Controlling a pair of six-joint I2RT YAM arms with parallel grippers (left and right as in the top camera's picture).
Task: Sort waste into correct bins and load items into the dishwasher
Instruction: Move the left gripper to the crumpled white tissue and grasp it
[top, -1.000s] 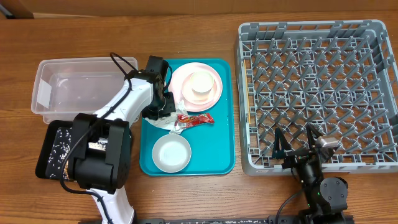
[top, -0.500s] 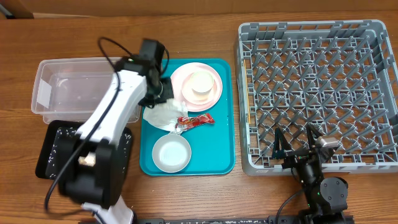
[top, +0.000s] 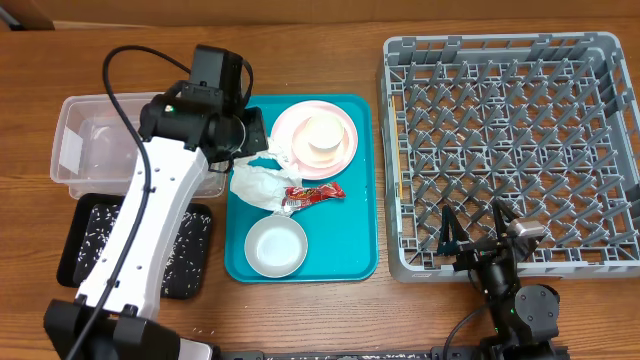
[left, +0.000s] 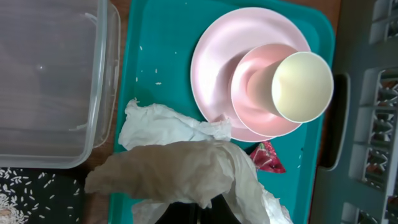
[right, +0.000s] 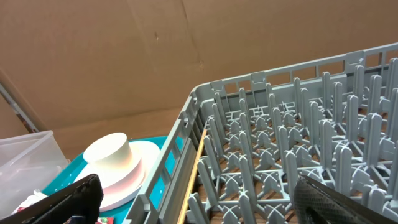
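The white napkin hangs by its end and sprawls toward the red wrapper, so the robot's left gripper should put it down and take the napkin's middle (top: 260, 186).
My left gripper (top: 243, 150) is shut on the crumpled white napkin (top: 256, 181), which hangs from it over the left part of the teal tray (top: 345, 250); the napkin fills the bottom of the left wrist view (left: 180, 168) over my fingers (left: 205, 214). The red wrapper (top: 315, 193) lies on the tray beside the napkin. The pale-pink plate (top: 340, 150) holds the white cup (top: 323, 135). The white bowl (top: 275, 245) sits at the tray's front. The clear tub (top: 90, 110) and the black tray (top: 85, 240) with loose rice lie to the left. My right gripper (top: 480, 235) is open at the front edge of the grey dish rack (top: 510, 150).
The teal tray lies between the bins and the rack. A few rice grains lie on it (left: 155, 83). The left arm's cable loops over the clear tub. A cardboard wall stands behind the table in the right wrist view (right: 124, 56).
My left arm has risen almost straight up, lifting the napkin. The right arm has not moved.
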